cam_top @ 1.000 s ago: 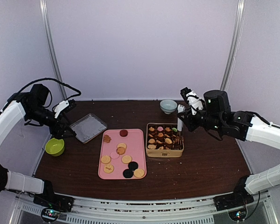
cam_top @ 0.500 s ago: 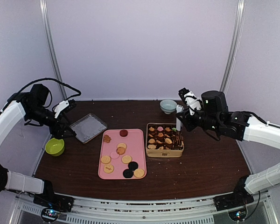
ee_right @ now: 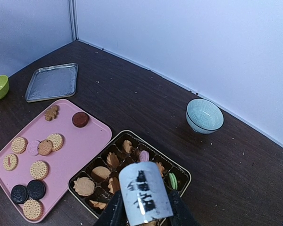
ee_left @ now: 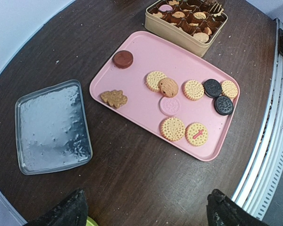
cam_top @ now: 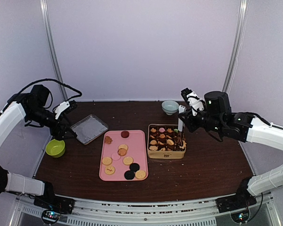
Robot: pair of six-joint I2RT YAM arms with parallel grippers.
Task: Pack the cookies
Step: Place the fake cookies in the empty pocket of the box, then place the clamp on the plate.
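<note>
Next, my left gripper needs to go to the flat metal lid of the cookie box and grab the edge point(cam_top: 89, 141) point(ee_left: 90, 147) facing the pink tray, close to its front corner.
Several round cookies point(cam_top: 123, 156) lie on the pink tray point(cam_top: 138, 137): tan, black, one pink, one dark red. They show again in the left wrist view point(ee_left: 193, 89). More cookies point(ee_right: 101, 173) fill the compartments of the gold tin point(cam_top: 166, 154). My right gripper point(cam_top: 181, 122) hangs over the tin's right side, shut on a pair of shiny metal tongs point(ee_right: 144, 193). My left gripper point(cam_top: 68, 133) hovers open and holds nothing, above bare table left of the pink tray; its fingertips point(ee_left: 70, 212) show at the bottom of its wrist view.
The tin's flat metal lid point(cam_top: 88, 128) lies at the left, with a green bowl point(cam_top: 55, 148) in front of it. A pale blue bowl point(cam_top: 170, 107) stands behind the tin. White walls close in the back and sides.
My right arm has stayed almost still with the metal tongs, over the tin. The left arm has not moved.
</note>
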